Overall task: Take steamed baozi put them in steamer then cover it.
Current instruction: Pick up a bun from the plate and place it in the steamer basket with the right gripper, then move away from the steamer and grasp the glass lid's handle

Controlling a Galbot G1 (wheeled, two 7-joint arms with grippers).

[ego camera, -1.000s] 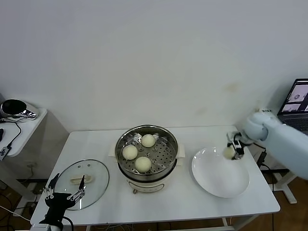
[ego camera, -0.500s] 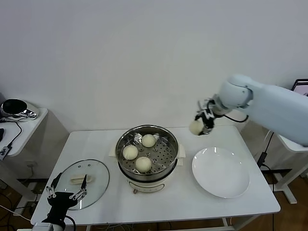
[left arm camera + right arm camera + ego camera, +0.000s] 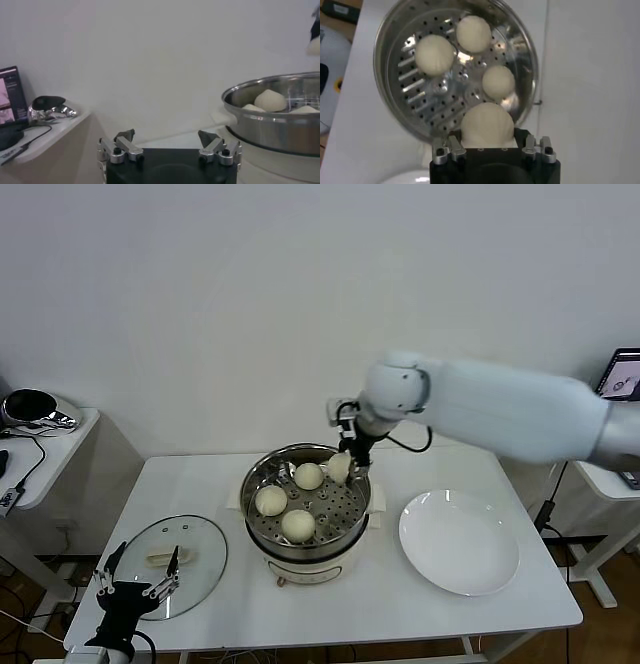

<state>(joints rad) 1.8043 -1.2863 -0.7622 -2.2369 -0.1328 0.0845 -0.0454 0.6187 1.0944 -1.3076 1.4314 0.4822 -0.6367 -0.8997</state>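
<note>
The robot's left gripper will next move to the glass cover's cream handle (image 3: pixel 166 557) and close on its raised bar, because the steamer needs to be covered.
The steel steamer (image 3: pixel 262 529) stands mid-table with three cream-white baozi on its perforated tray: one at the back (image 3: pixel 308 476), one at the left (image 3: pixel 270 501), one at the front (image 3: pixel 298 525). My right gripper (image 3: pixel 345 462) is shut on a fourth baozi (image 3: pixel 339 468) and holds it above the tray's back right; it shows large in the right wrist view (image 3: pixel 487 125). The glass cover (image 3: pixel 177 564) with its cream handle lies flat on the table left of the steamer. My left gripper (image 3: pixel 135 588) is open and empty, raised above the table's front left by the cover.
A white plate (image 3: pixel 459 542) lies bare to the right of the steamer. A side table (image 3: pixel 40 449) with a shiny metal object stands at the far left. A laptop (image 3: pixel 624 379) is at the far right edge.
My right arm has carried the baozi leftward from above the plate to over the steamer's back right. The left arm has stayed put.
</note>
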